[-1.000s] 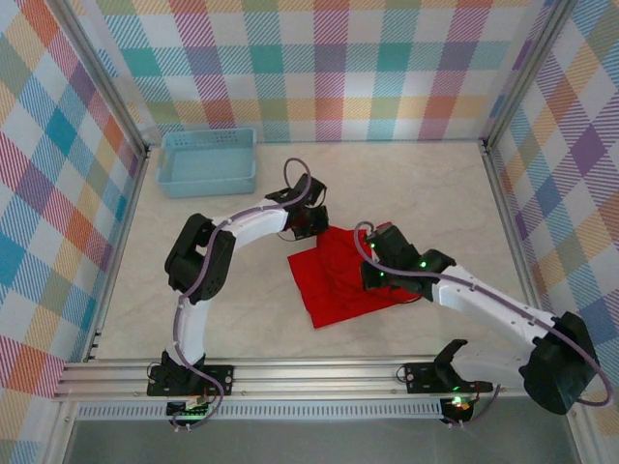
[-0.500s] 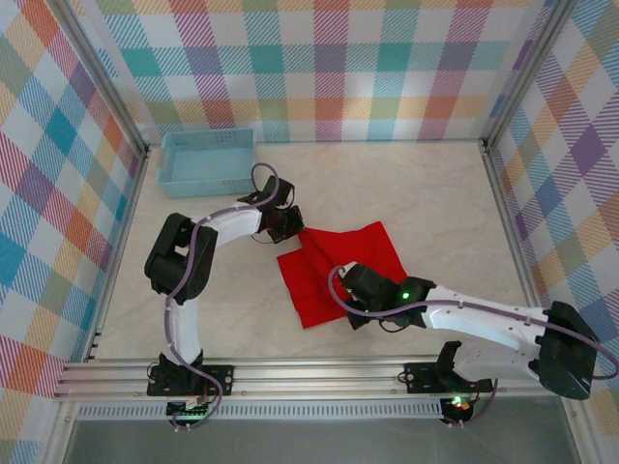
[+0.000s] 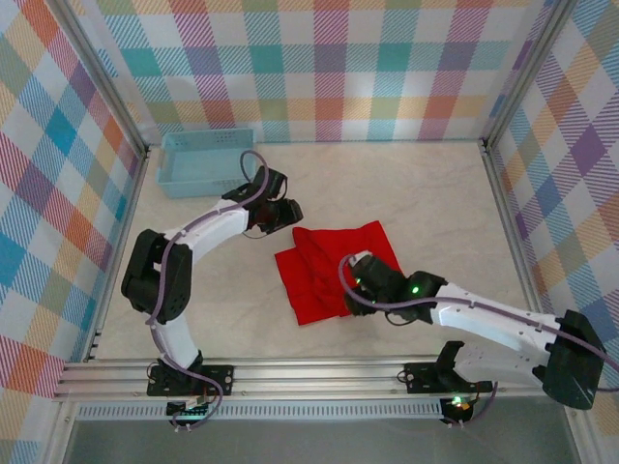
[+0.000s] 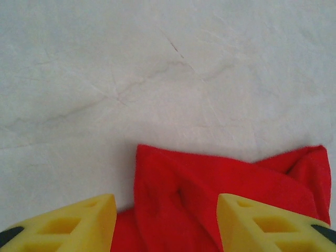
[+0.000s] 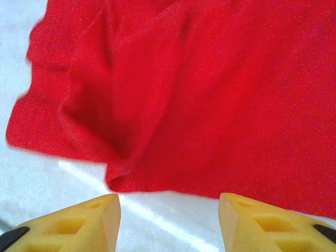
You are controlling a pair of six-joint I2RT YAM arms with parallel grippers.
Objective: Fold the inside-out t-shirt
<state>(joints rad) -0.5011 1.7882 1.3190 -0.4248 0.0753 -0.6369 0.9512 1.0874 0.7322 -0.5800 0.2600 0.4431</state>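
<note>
The t-shirt's creased top flap lies crooked, short of the edge of the lower layer. Next, my left gripper pinches the flap's far corner [image 3: 298, 233] and pulls it straight first.
The inside-out t-shirt [image 3: 324, 266] lies as a bright red, rumpled, roughly square folded bundle in the middle of the table. My left gripper [image 3: 287, 215] hovers at its far left corner, open; in the left wrist view the yellow fingertips [image 4: 79, 223] stand apart over a creased flap of the shirt [image 4: 210, 184]. My right gripper [image 3: 352, 280] is above the shirt's near right part, open. In the right wrist view bare table lies between its fingers [image 5: 84, 220], and the shirt's folded edge [image 5: 210, 94] lies just ahead of them.
A light-blue plastic basket [image 3: 208, 161] stands at the back left, close to the left arm's wrist. Plaid walls and metal posts bound the pale table [image 3: 435, 203]. Bare surface stretches to the right of and behind the shirt.
Both grippers have opened and let go of the shirt, which now lies folded. The left gripper drew back toward the far left. The right gripper shifted slightly over the near edge.
</note>
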